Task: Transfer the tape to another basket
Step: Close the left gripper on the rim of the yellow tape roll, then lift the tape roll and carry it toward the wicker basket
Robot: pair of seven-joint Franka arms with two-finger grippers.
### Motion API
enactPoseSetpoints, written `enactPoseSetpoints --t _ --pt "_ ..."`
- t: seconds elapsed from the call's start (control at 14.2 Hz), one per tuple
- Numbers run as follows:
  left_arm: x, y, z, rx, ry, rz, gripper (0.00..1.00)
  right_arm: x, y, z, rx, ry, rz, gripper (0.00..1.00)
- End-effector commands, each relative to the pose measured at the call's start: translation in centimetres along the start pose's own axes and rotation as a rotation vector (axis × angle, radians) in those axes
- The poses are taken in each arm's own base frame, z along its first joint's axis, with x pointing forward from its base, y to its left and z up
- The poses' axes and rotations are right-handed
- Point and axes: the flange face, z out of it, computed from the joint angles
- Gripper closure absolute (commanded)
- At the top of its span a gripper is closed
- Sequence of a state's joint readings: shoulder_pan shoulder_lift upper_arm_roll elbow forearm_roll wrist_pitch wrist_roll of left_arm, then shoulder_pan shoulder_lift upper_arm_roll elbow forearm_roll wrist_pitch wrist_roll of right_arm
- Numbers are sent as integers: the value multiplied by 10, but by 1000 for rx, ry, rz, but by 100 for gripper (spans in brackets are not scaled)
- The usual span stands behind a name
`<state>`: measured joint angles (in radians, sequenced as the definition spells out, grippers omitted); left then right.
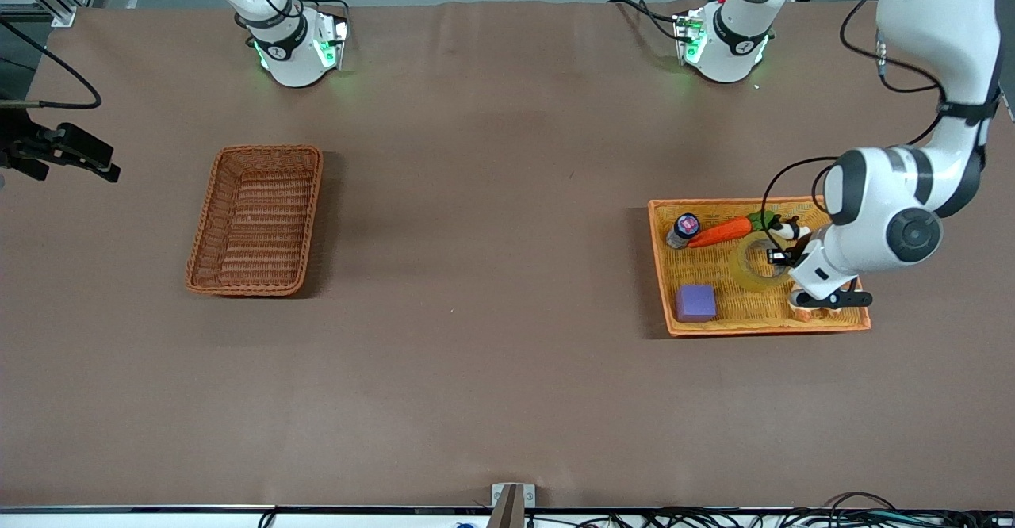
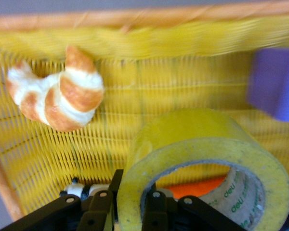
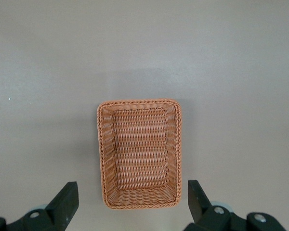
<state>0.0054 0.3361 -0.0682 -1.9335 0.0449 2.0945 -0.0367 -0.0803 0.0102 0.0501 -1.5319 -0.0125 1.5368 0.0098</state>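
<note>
The robot's left gripper will set the tape, which it now holds lifted over the orange-rimmed tray, on the brown table (image 1: pixel 444 211) between the wicker basket and the tray, closer to the basket.
The tape (image 1: pixel 753 273), a yellowish ring with a grey core, is lifted over the orange-rimmed tray (image 1: pixel 761 328) toward the left arm's end of the table. My left gripper (image 1: pixel 781 257) is up over that tray and shut on the tape's (image 2: pixel 202 144) wall. One finger is inside the ring and the other outside, as the left gripper (image 2: pixel 133 199) shows in its wrist view. The reddish-brown wicker basket (image 1: pixel 258 219) stands toward the right arm's end with nothing in it. My right gripper (image 1: pixel 95 161) waits open, high over the table beside the basket (image 3: pixel 139 154), fingertips (image 3: pixel 65 202) wide apart.
The tray still holds a toy carrot (image 1: pixel 721 231), a small jar (image 1: pixel 683 228), a purple block (image 1: pixel 695 303), a small black-and-white figure (image 1: pixel 785 231) and a croissant (image 2: pixel 58 96). Brown table stretches between the tray and the basket.
</note>
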Motion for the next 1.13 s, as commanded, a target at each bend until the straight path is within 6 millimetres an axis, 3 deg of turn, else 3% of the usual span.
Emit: enactPoseSetpoints --t 0.0,0.21,0.28,0.49,0.78,1.06 --pt "-2 69 -67 -1 27 56 99 -1 2 -1 20 -1 -7 0" --pt "-15 171 -96 -40 67 35 97 -1 1 1 20 -4 -8 0" --pt "-23 201 -96 -54 62 36 95 0 1 1 20 -2 -12 0" --pt "-53 297 -84 -107 20 73 94 0 0 -1 19 5 -13 0" --pt "-84 395 -74 -147 -4 79 94 0 -8 -8 20 11 -21 0" --pt "-116 492 -45 -147 -8 101 93 1 -10 -2 22 8 -16 0"
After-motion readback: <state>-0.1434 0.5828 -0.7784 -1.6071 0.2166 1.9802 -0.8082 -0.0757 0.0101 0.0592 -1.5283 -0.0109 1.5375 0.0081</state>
